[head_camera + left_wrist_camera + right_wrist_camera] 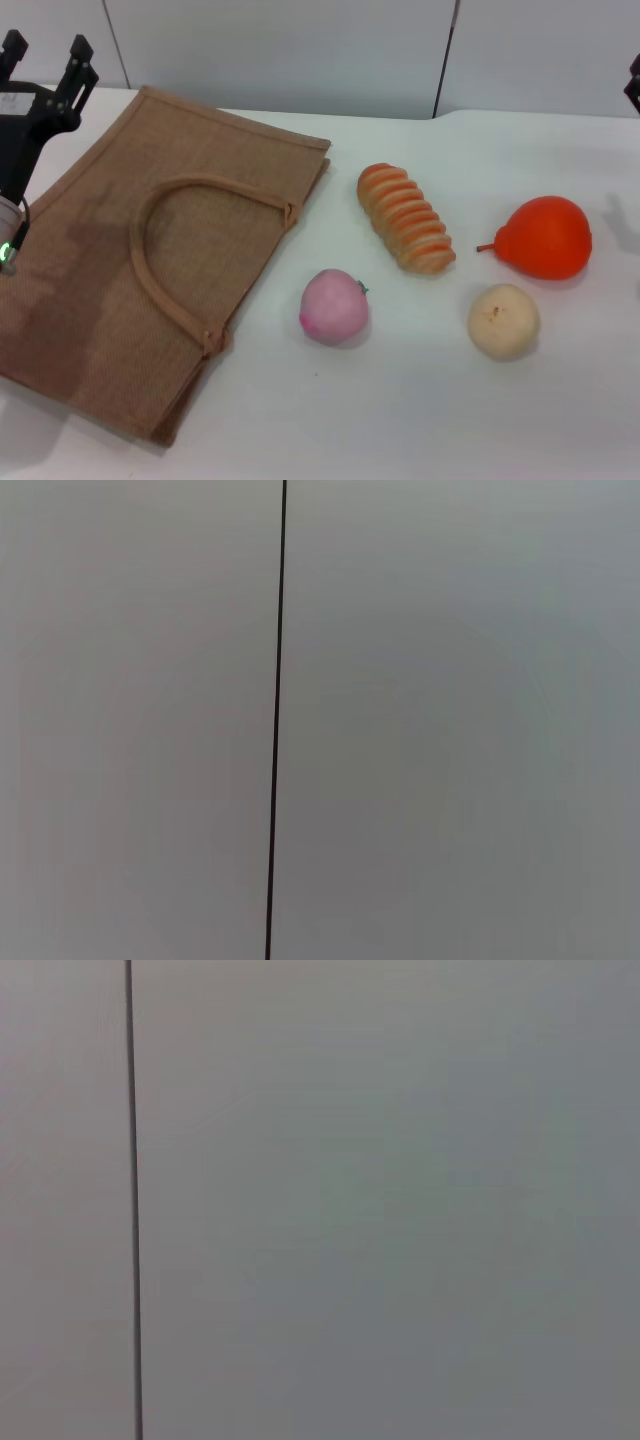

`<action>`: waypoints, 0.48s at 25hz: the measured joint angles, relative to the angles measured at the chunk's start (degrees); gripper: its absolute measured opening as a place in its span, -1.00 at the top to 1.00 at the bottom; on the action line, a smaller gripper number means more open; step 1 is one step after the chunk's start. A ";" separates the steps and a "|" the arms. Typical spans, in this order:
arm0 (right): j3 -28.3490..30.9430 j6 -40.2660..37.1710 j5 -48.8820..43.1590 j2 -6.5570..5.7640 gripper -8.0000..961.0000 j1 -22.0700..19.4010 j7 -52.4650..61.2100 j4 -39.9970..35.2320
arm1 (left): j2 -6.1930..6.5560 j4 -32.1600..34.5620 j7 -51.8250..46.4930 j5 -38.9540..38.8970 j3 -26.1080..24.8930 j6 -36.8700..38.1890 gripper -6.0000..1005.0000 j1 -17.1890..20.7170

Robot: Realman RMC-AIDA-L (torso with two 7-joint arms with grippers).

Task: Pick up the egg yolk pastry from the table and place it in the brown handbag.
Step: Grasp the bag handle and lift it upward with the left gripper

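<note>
The robot's left gripper needs to next move to the curved middle (154,195) of the brown handbag's looped handle and close there, because lifting it opens the bag.
The egg yolk pastry (504,321), a pale cream ball with faint brown specks, lies on the white table at the right front in the head view. The brown handbag (90,290), a flat burlap tote with looped handles, lies at the left. My left gripper (47,55) is open and empty, raised at the far left above the bag's back corner. Only a dark sliver of my right arm (634,85) shows at the right edge. Both wrist views show only a plain grey wall with a dark seam.
A pink ball (335,307) lies between bag and pastry. A ridged orange-striped bread loaf (404,217) lies behind it. An orange-red pear-shaped fruit (545,237) sits just behind the pastry. The table's back edge meets a grey wall.
</note>
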 joint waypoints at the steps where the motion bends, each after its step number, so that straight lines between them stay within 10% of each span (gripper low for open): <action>1: 0.00 0.00 0.00 0.00 -0.83 0.00 0.00 0.00 | 0.00 0.00 0.00 0.00 0.02 0.01 -0.54 0.00; 12: 0.00 0.00 0.00 0.00 -0.83 0.00 0.00 0.00 | 0.04 0.00 -0.79 -0.11 -0.11 0.09 -0.54 0.08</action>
